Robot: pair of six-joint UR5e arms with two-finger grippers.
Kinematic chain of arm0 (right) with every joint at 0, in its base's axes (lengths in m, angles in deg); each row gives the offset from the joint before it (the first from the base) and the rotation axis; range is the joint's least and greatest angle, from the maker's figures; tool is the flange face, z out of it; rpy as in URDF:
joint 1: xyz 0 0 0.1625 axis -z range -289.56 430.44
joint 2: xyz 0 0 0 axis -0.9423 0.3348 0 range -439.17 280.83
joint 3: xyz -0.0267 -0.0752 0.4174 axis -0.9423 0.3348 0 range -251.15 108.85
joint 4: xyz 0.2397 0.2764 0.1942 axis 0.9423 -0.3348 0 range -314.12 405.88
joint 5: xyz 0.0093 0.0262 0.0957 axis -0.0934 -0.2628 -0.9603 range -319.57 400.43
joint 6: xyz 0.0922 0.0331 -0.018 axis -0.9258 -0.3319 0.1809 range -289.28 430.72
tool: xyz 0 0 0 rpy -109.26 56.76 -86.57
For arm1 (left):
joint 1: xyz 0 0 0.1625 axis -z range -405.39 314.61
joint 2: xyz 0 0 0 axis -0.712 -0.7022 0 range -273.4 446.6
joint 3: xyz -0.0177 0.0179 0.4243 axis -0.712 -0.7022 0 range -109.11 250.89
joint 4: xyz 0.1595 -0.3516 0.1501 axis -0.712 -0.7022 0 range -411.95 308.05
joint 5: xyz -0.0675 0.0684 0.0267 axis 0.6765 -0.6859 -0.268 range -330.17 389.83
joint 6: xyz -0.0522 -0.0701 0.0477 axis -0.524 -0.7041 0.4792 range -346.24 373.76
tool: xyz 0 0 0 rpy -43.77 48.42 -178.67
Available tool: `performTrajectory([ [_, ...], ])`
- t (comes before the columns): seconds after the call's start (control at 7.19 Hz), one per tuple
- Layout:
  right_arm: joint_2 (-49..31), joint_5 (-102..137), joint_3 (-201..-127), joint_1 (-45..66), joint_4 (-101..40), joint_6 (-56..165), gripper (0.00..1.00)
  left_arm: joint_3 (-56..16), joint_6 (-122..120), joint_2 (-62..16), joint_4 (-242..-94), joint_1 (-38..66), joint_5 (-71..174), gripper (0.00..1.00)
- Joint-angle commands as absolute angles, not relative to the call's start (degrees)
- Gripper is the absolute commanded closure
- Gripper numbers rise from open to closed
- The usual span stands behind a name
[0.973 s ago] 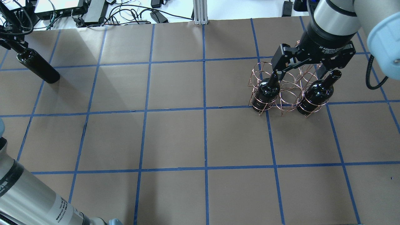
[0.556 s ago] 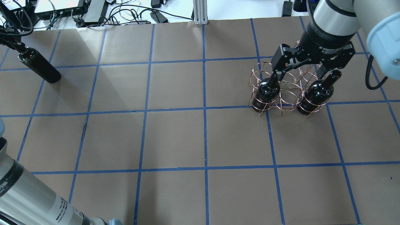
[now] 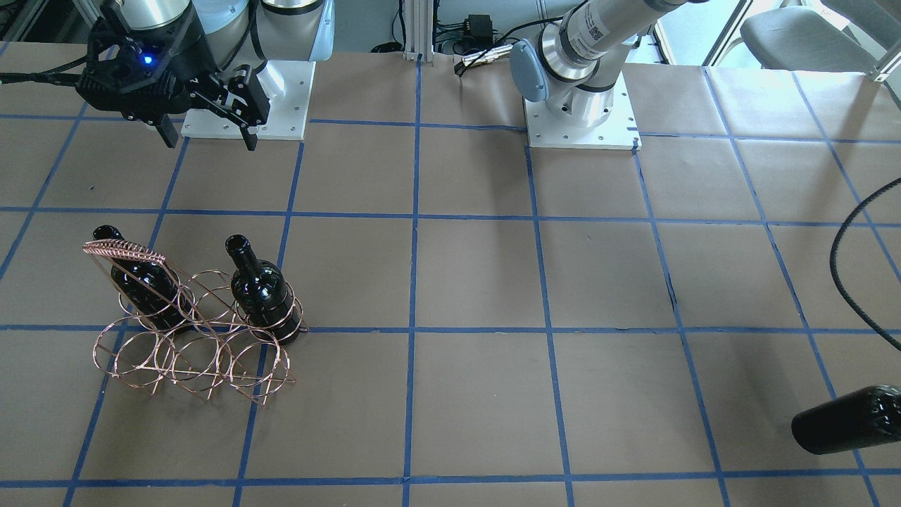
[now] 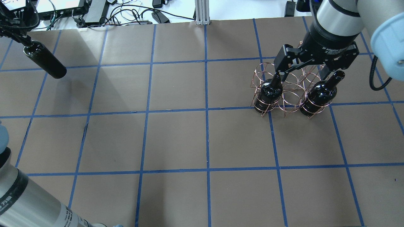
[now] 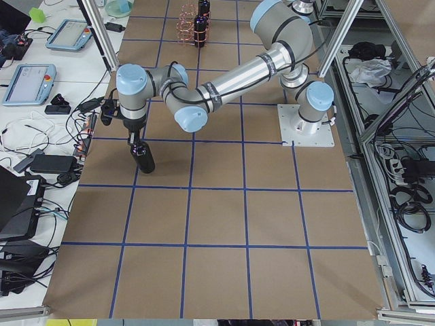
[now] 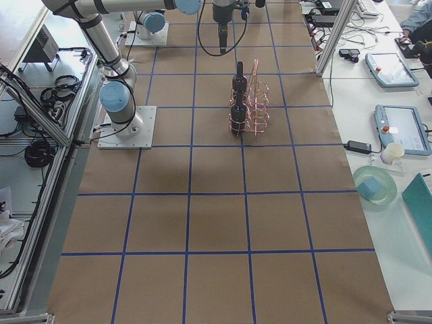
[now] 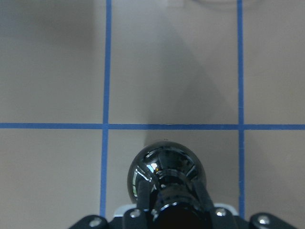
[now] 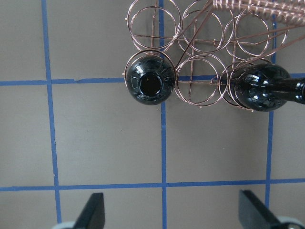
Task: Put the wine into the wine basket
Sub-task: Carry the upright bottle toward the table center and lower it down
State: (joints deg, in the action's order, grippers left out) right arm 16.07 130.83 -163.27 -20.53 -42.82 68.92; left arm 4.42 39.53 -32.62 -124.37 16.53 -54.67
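Note:
Next, my left gripper puts the black wine bottle upright beside a blue tape crossing in the middle of the table (image 3: pixel 525 313), level with the wine basket.
My left gripper (image 7: pixel 174 212) is shut on the neck of a black wine bottle (image 4: pixel 44 61) and holds it upright above the table's far left. The bottle also shows in the front view (image 3: pixel 845 419) and the left side view (image 5: pixel 144 157). The copper wire wine basket (image 4: pixel 292 94) stands at the far right with two black bottles (image 4: pixel 270 91) (image 4: pixel 318 94) in the end rings of its near row. My right gripper (image 4: pixel 303 74) hangs open and empty above the basket (image 8: pixel 200 33), which also shows in the front view (image 3: pixel 190 352).
An aluminium post (image 4: pixel 202 12) stands at the table's far edge, with cables and devices (image 4: pixel 94 12) behind it. The two arm bases (image 3: pixel 581 113) (image 3: pixel 246 98) sit on the robot's side. Blue tape lines grid the brown table.
My left gripper has raised its bottle and carried it slightly right and farther from the robot. The right gripper, the basket and its two bottles have not moved.

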Motion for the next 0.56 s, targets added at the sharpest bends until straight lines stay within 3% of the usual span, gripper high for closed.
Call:
performTrajectory([
  [0.0,16.0,130.9,-163.3,-20.5,-42.8,69.0,0.00,-0.7,26.3,-27.0,-124.8,24.9,-56.4,1.00],
  [0.42,16.1,131.0,-163.3,-20.5,-42.9,69.0,0.00,-11.2,16.9,-19.8,-124.3,35.9,-56.8,1.00],
])
